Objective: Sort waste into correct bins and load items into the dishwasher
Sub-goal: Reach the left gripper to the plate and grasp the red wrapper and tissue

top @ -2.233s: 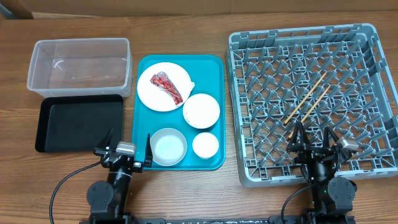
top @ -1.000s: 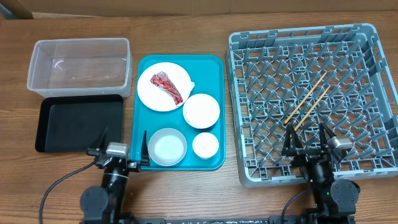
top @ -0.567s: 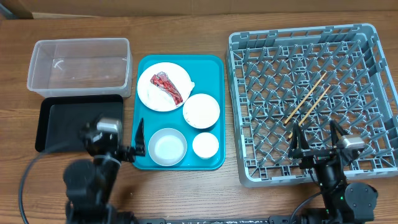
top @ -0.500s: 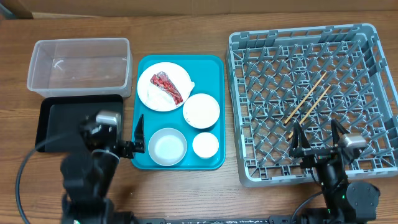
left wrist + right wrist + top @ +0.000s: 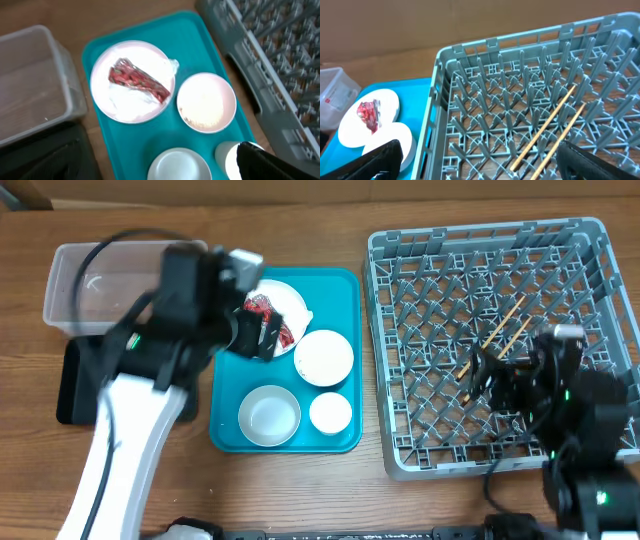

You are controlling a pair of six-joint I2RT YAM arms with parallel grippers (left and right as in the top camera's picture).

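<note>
The red food wrapper's middle (image 5: pixel 272 321) (image 5: pixel 138 82), on the white plate, is the next place my left gripper will go to and close on.
A white plate (image 5: pixel 132 102) with a red food wrapper (image 5: pixel 139 82) lies at the back of the teal tray (image 5: pixel 345 300). A white dish (image 5: pixel 323 357), a bowl (image 5: pixel 270 416) and a cup (image 5: pixel 330 412) share the tray. My left gripper (image 5: pixel 255 332) hovers above the plate's near edge, open and empty; the left wrist view shows both fingers (image 5: pixel 260 162). Two wooden chopsticks (image 5: pixel 505 330) lie in the grey dish rack (image 5: pixel 480 235). My right gripper (image 5: pixel 477 150) is open and empty above the rack's front, near the chopsticks' lower ends.
A clear plastic bin (image 5: pixel 70 280) stands at the back left, with a black tray (image 5: pixel 75 395) in front of it. My left arm crosses over both. The rack's prongs stand upright all over its floor.
Both arms have risen from the table's front edge. The left gripper swung up and back over the plate. The right gripper moved forward over the rack toward the chopsticks.
</note>
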